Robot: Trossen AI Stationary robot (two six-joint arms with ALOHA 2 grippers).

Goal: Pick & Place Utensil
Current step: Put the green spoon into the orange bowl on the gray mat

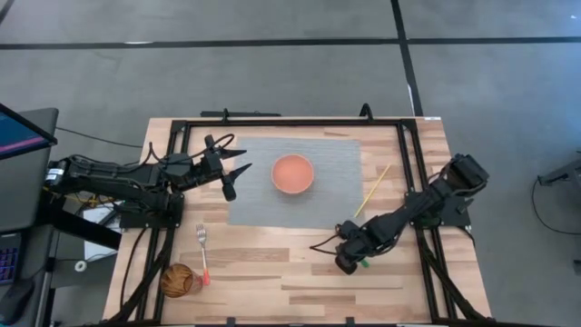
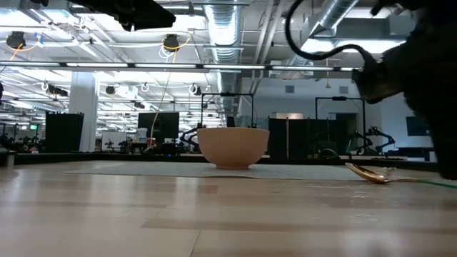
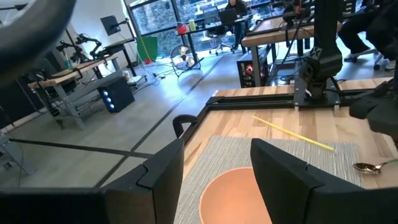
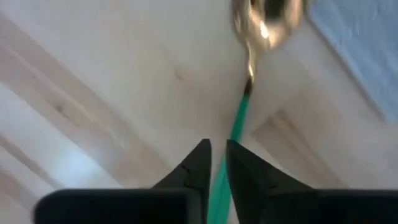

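Note:
The spoon's green handle lies at a slant through the fingers of the robot's right gripper, so the gripper should open next, line up with the handle (image 4: pixel 244 99) and close on it again before it carries the spoon to the orange bowl.
A spoon with a gold bowl (image 4: pixel 268 18) and a green handle lies on the wood near the mat's right corner; the low view shows its bowl (image 2: pixel 368 173). My right gripper (image 1: pixel 347 261) is down at the table over the handle, shut on it. My left gripper (image 1: pixel 243 160) hovers open above the grey mat's left edge, beside the orange bowl (image 1: pixel 292 173), which stands on the mat. In the left wrist view the open fingers frame the bowl (image 3: pixel 233 196). My right gripper pinches the spoon's green handle (image 4: pixel 239 115) between its two fingers (image 4: pixel 198 163), which point down along the handle. The spoon's gold bowl end rests on the table. How far back the handle reaches between the fingers does not show.
A pink-handled fork (image 1: pixel 203 252) and a brown cup (image 1: pixel 180 280) sit at the table's near left. A thin yellow stick (image 1: pixel 372 191) lies right of the mat (image 1: pixel 336 154). Black frame rails (image 1: pixel 404 163) run along the table's sides.

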